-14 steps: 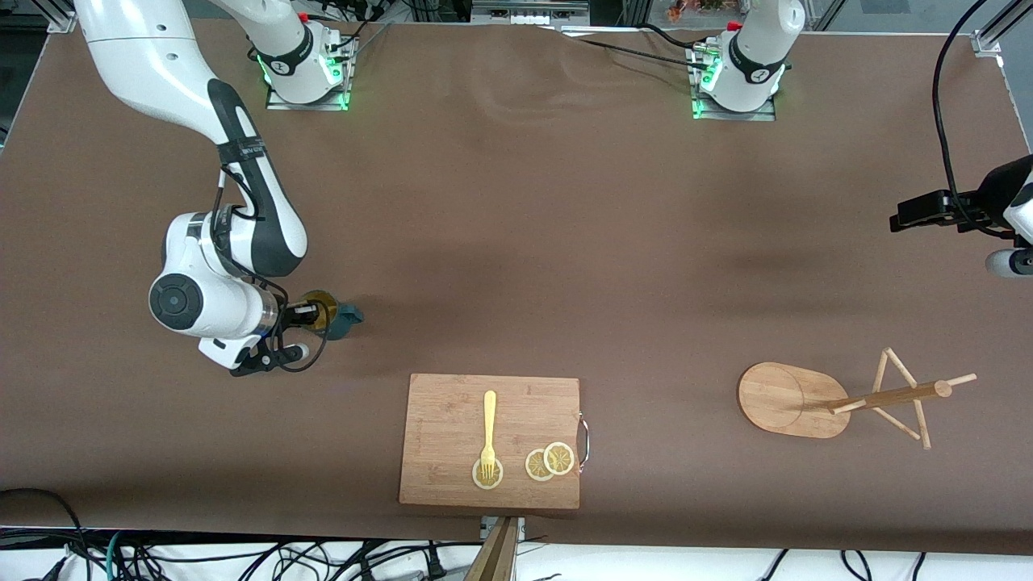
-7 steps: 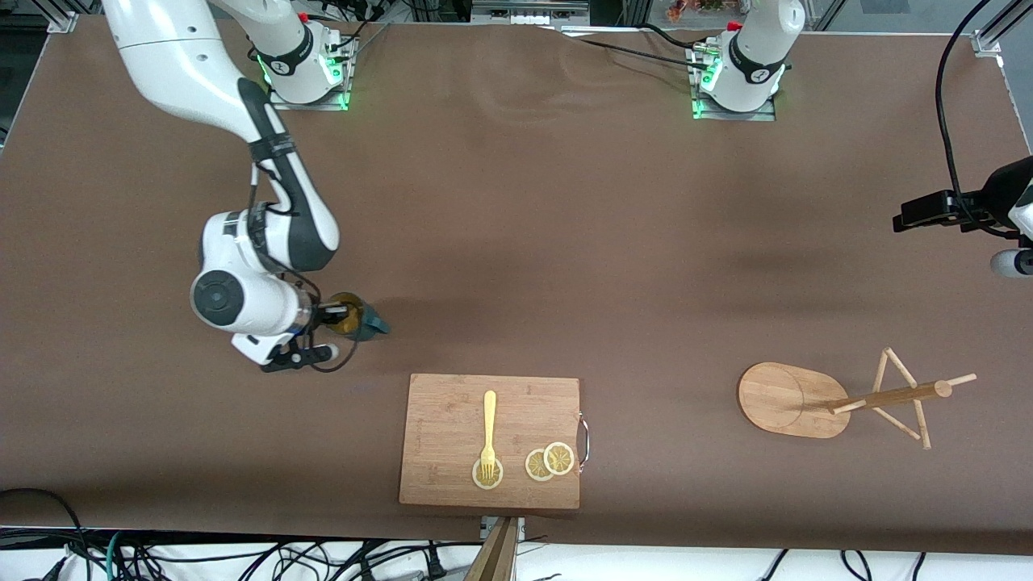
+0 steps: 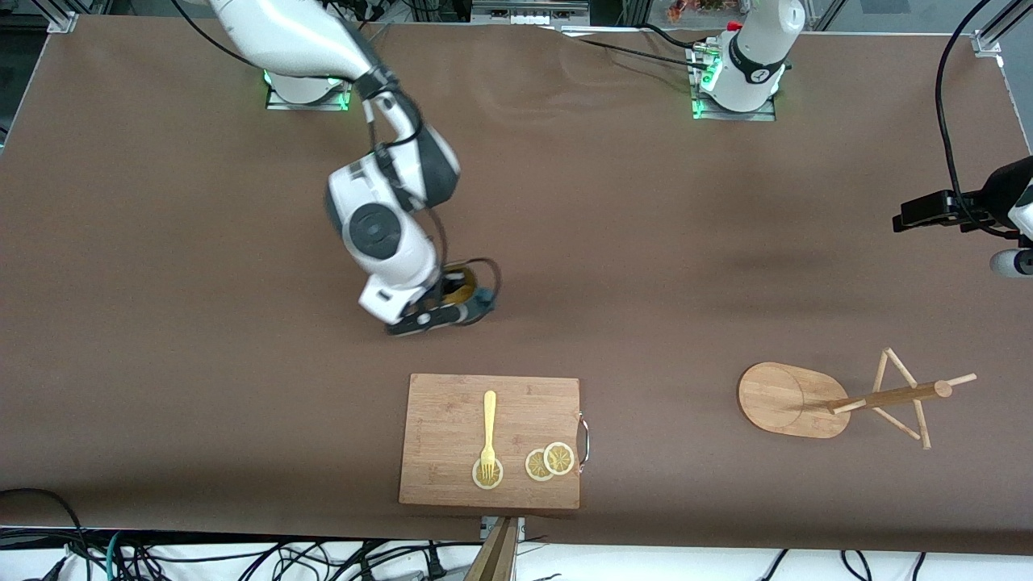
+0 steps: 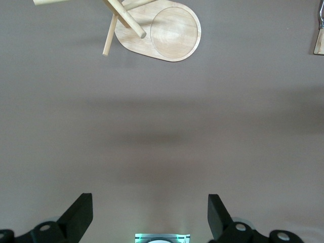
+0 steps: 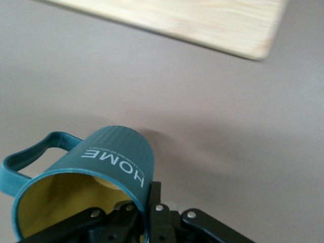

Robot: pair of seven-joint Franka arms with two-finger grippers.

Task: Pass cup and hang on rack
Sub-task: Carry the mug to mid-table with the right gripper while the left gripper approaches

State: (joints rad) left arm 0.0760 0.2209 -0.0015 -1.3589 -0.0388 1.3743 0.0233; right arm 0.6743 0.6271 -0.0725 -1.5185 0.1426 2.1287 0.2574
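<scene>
Next, my right gripper sets the dark teal cup down on the bare table (image 3: 595, 236) between the cutting board and the arm bases.
The dark teal cup (image 3: 478, 298) hangs above the table's middle, over the bare mat by the cutting board. My right gripper (image 3: 453, 297) is shut on its rim. In the right wrist view the ribbed cup (image 5: 111, 157) shows its yellow inside and loop handle, and my right gripper (image 5: 145, 202) has one finger inside the wall and one outside. The wooden rack (image 3: 787, 399) stands toward the left arm's end, also seen in the left wrist view as the rack (image 4: 169, 33). My left gripper (image 3: 928, 211) waits open over that end's edge, and the left gripper (image 4: 150, 205) holds nothing.
A bamboo cutting board (image 3: 452, 411) lies near the front edge with a yellow fork (image 3: 488, 428) and lemon slices (image 3: 549, 461) on it. Its edge, the cutting board (image 5: 202, 20), shows in the right wrist view. Cables run along the table's edges.
The right arm has carried the cup from the right arm's end toward the table's middle, and the gripper has stayed shut on the rim. The left arm has not moved.
</scene>
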